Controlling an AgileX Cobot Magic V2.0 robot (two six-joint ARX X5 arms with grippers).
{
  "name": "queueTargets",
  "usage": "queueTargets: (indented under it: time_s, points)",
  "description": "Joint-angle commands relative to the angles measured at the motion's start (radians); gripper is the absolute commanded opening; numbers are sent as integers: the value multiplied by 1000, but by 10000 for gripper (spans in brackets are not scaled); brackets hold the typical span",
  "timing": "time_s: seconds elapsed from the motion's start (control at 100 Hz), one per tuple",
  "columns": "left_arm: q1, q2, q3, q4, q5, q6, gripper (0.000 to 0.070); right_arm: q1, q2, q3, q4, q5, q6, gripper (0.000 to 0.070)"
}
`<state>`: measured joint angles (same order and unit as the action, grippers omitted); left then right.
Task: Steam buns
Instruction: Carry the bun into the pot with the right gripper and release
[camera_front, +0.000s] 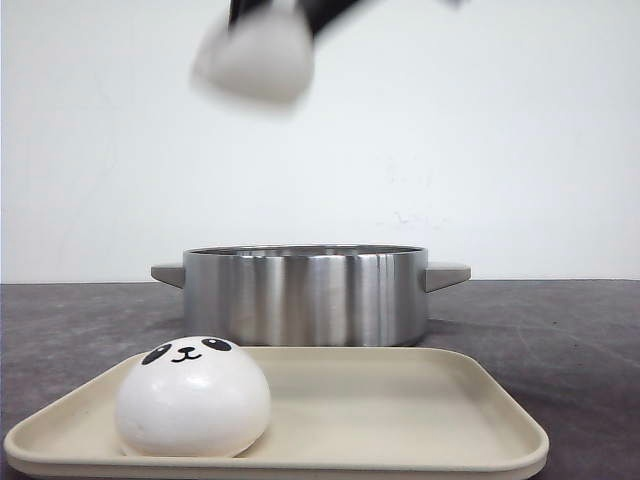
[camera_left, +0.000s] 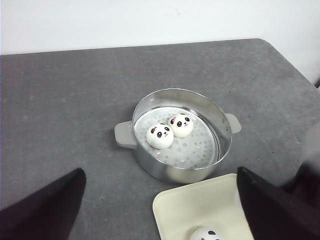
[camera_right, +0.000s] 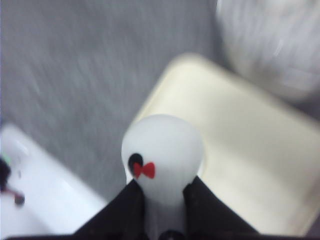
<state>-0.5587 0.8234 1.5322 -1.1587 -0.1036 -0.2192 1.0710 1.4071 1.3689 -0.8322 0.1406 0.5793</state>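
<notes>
I will set the white panda bun, not yet over the pot, inside the steel steamer pot (camera_front: 356, 242) by the other buns with my right gripper.
My right gripper (camera_right: 164, 187) is shut on a white panda bun (camera_right: 162, 152) with a red bow; in the front view the held bun (camera_front: 256, 58) is blurred, not yet over the steel steamer pot (camera_front: 305, 295). Two buns (camera_left: 160, 136) (camera_left: 181, 125) lie inside the pot (camera_left: 220, 150) on its perforated plate. One bun (camera_front: 193, 397) sits on the cream tray (camera_front: 400, 400) at its left front; it also shows in the left wrist view (camera_left: 206, 234). My left gripper (camera_left: 160, 210) is open and empty, high above the table near the tray's corner.
The dark grey table (camera_left: 65, 110) ends at its far and right edges. A white area (camera_right: 45, 195) with a small dark item shows beyond the table's edge in the right wrist view. A white wall (camera_front: 500, 130) stands behind.
</notes>
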Motion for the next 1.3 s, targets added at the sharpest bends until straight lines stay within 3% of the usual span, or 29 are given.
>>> queueTargets:
  time_s: [0.0, 0.07, 0.17, 0.36, 0.58, 1.04, 1.09, 1.2, 1.29]
  points:
    - [-5, 6, 15, 17, -5, 17, 593, -13, 29, 75, -6, 79, -95, 4]
    - [-5, 6, 15, 29, -5, 17, 593, -56, 36, 132, 20, 133, -167, 4]
    - [-5, 6, 15, 33, -5, 17, 593, -140, 63, 162, 100, 109, -235, 4]
    - [-5, 8, 15, 29, -5, 16, 593, -320, 162, 163, 144, -25, -254, 4]
    - [-5, 8, 15, 29, -5, 12, 593, -430, 325, 163, 155, -195, -255, 4]
    - [-5, 21, 15, 26, -5, -3, 593, -456, 470, 163, 145, -195, -274, 9]
    - [-5, 26, 15, 26, -5, -3, 593, -456, 470, 163, 150, -195, -274, 47]
    - [-5, 31, 15, 22, -5, -3, 593, -458, 471, 163, 137, -196, -274, 258]
    - [-5, 36, 15, 21, -5, -2, 593, -459, 471, 163, 126, -195, -276, 337]
